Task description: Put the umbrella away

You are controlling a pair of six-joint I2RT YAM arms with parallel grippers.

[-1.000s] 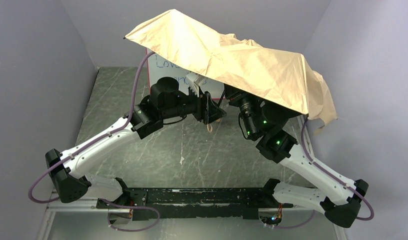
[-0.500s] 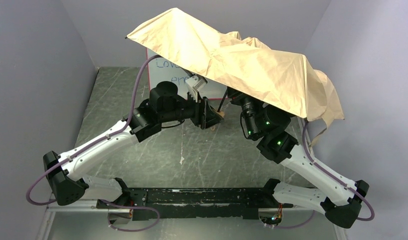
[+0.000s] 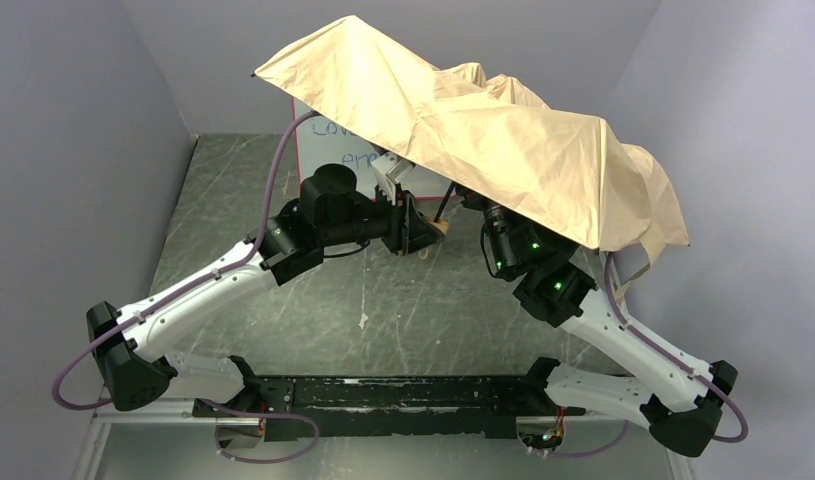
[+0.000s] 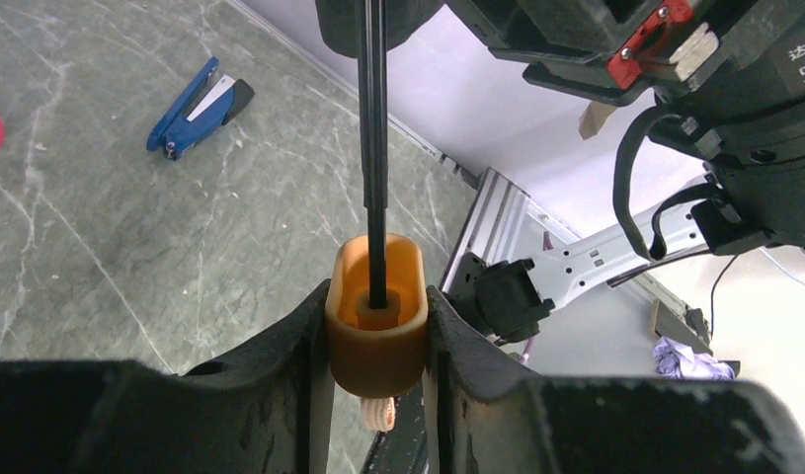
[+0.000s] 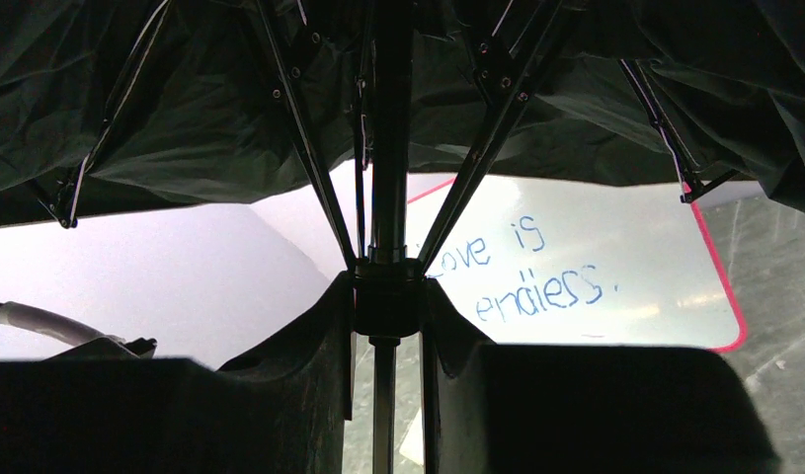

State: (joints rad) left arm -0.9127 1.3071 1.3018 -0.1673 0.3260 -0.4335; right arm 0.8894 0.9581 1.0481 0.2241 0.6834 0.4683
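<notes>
Next, my left gripper releases the umbrella's pale orange handle on the grey table (image 3: 370, 298) behind the small white mark. The handle is now held in the air.
The umbrella (image 3: 483, 130) is held in the air over the back of the table, its tan canopy partly slack and rumpled. My left gripper (image 4: 376, 326) is shut on its pale orange handle (image 4: 375, 331), from which the dark shaft (image 4: 375, 148) runs up. In the top view the left gripper (image 3: 423, 232) is under the canopy's near edge. My right gripper (image 5: 387, 296) is shut on the black runner collar (image 5: 387, 292) on the shaft, with dark ribs (image 5: 299, 128) and black lining (image 5: 181, 109) spreading above. In the top view the right gripper is hidden under the canopy.
A whiteboard (image 5: 576, 267) with blue writing and a red edge stands at the back, partly under the canopy (image 3: 323, 140). A blue-black clip tool (image 4: 199, 106) lies on the grey table (image 3: 283, 320). Grey walls close in left, right and back.
The canopy has slackened and crumpled more, its right side drooping lower. My left gripper moved down a little with the handle; my right arm shifted slightly.
</notes>
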